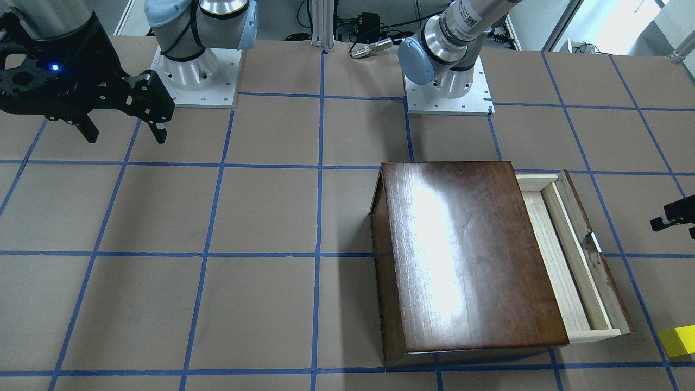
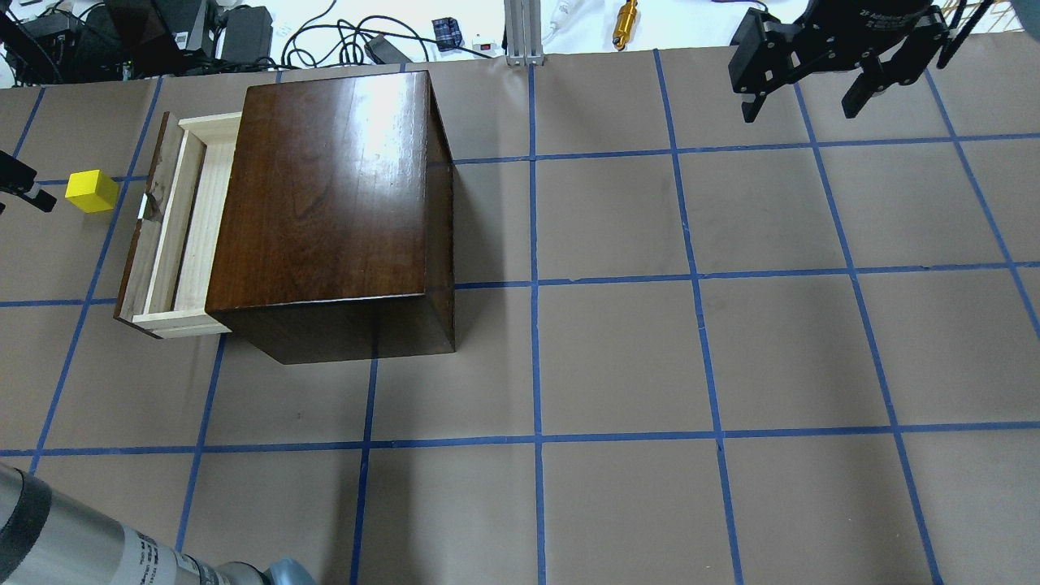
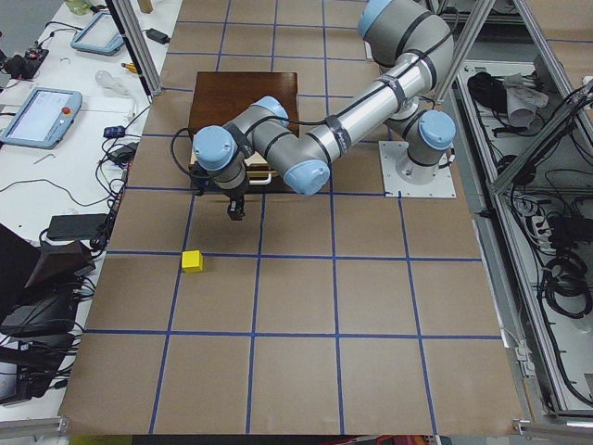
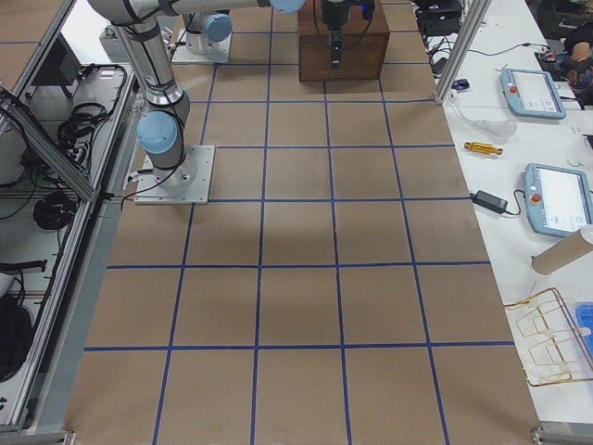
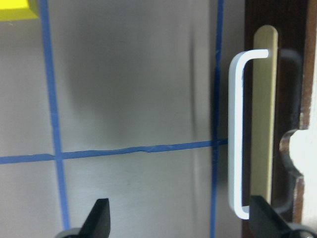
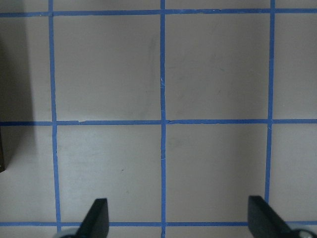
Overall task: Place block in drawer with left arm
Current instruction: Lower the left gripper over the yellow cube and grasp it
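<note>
The robot's left gripper will next move down to the yellow block (image 1: 680, 341) (image 5: 18, 9) on the table and close around its sides.
The yellow block (image 2: 92, 191) sits on the table left of the drawer's front; it also shows in the front view (image 1: 677, 340), the left side view (image 3: 192, 261) and the left wrist view's top corner (image 5: 17, 10). The drawer (image 2: 187, 219) stands partly pulled out of the dark-brown box (image 2: 325, 195), its tray empty (image 1: 564, 255). My left gripper (image 5: 181, 223) is open and empty, raised well above the table between block and drawer front, higher than the drawer (image 5: 237, 134). My right gripper (image 2: 800, 110) is open and empty, far off at the table's other side.
Blue tape lines grid the brown table. Cables, a brass part (image 2: 626, 15) and an aluminium post (image 2: 517, 32) lie along the far edge. The arm bases (image 1: 190, 76) (image 1: 448, 87) stand on the robot's side.
</note>
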`<act>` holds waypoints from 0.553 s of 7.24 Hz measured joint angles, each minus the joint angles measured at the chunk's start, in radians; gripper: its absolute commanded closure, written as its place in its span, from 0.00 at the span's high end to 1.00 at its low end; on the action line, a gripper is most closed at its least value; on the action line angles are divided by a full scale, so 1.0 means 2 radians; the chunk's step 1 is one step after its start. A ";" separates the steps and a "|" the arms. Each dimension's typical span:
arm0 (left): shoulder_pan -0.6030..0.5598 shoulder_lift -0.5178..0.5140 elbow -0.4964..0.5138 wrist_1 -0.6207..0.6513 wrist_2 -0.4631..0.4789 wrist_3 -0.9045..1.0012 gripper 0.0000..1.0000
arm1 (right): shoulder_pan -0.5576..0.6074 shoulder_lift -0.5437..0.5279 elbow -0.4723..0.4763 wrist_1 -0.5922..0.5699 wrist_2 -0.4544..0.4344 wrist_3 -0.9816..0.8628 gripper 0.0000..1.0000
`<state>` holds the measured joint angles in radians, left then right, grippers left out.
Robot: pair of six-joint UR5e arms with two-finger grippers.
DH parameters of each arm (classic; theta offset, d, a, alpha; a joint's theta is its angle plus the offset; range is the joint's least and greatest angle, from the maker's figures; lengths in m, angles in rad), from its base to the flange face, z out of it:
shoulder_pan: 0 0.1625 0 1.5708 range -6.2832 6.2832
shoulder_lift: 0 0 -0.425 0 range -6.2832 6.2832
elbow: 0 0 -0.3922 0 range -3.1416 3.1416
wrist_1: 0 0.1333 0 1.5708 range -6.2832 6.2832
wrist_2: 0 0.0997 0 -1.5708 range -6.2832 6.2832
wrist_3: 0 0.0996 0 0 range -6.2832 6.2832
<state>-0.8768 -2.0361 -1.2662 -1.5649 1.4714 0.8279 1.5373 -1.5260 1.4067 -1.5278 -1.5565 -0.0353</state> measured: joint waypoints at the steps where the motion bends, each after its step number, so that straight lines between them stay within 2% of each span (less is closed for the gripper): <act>1: 0.000 -0.011 0.004 0.024 0.013 0.032 1.00 | 0.000 0.000 0.000 0.000 0.000 0.000 1.00; 4: -0.003 -0.055 0.023 0.116 0.051 0.179 1.00 | 0.000 0.000 0.000 0.000 0.000 0.000 1.00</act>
<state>-0.8827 -2.1467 -1.2197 -1.3327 1.5731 1.1854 1.5382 -1.5253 1.4067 -1.5278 -1.5570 -0.0353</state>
